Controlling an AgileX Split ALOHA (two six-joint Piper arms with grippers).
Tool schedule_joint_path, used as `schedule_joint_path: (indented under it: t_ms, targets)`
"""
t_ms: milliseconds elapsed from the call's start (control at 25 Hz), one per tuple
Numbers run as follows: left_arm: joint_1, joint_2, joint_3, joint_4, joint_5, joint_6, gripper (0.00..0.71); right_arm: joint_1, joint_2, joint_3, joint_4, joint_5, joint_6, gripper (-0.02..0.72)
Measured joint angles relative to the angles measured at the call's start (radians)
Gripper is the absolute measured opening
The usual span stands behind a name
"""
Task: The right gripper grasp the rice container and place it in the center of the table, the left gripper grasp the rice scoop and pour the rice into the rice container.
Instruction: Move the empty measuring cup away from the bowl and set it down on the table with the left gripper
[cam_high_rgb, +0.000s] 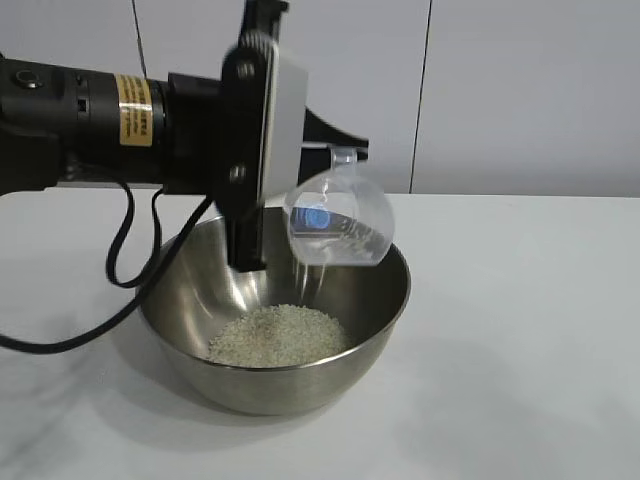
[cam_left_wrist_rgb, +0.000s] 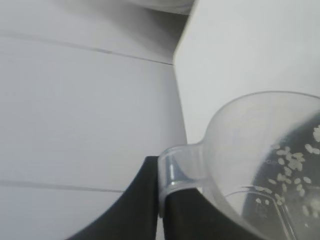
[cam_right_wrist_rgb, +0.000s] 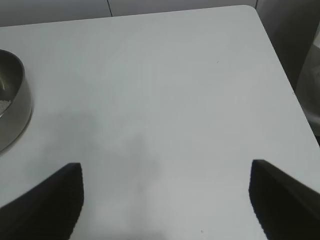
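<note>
My left gripper will set the clear rice scoop down on the table (cam_high_rgb: 100, 348) next to the steel rice container, on its left side.
The steel rice container (cam_high_rgb: 375, 320) stands on the white table (cam_high_rgb: 520, 350) with a heap of rice (cam_high_rgb: 278, 335) in its bottom. Above it my left gripper (cam_high_rgb: 340, 152) is shut on the tab handle of the clear rice scoop (cam_high_rgb: 335, 220), which is tipped over the bowl. In the left wrist view the black fingers pinch the handle (cam_left_wrist_rgb: 172, 172) and a few grains cling inside the cup (cam_left_wrist_rgb: 280, 170). My right gripper (cam_right_wrist_rgb: 166, 197) hangs open over bare table, off to the side of the container's rim (cam_right_wrist_rgb: 15, 107).
A black cable (cam_high_rgb: 120, 260) droops from the left arm (cam_high_rgb: 90, 110) beside the bowl. The table edge and a corner (cam_right_wrist_rgb: 252, 9) show in the right wrist view. A white panelled wall (cam_high_rgb: 520, 90) runs behind the table.
</note>
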Motion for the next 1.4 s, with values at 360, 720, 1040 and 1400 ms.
schedule_joint_path:
  t_ms: [360,720,1040,1400]
  targets:
    - [0.283,-0.041,0.297,-0.03,-0.158,-0.303,0.003,0.0,0.0,0.0,0.0,0.0,0.0,0.623]
    - [0.355,0.151,0.404,0.003,-0.158,-0.288,0.003,0.0,0.0,0.0,0.0,0.0,0.0,0.623]
    - [0.355,0.297,0.361,0.049,-0.16,-0.288,0.003,0.0,0.0,0.0,0.0,0.0,0.0,0.623]
    - [0.355,0.427,0.328,0.066,-0.163,-0.288,0.003,0.0,0.0,0.0,0.0,-0.001,0.0,0.623]
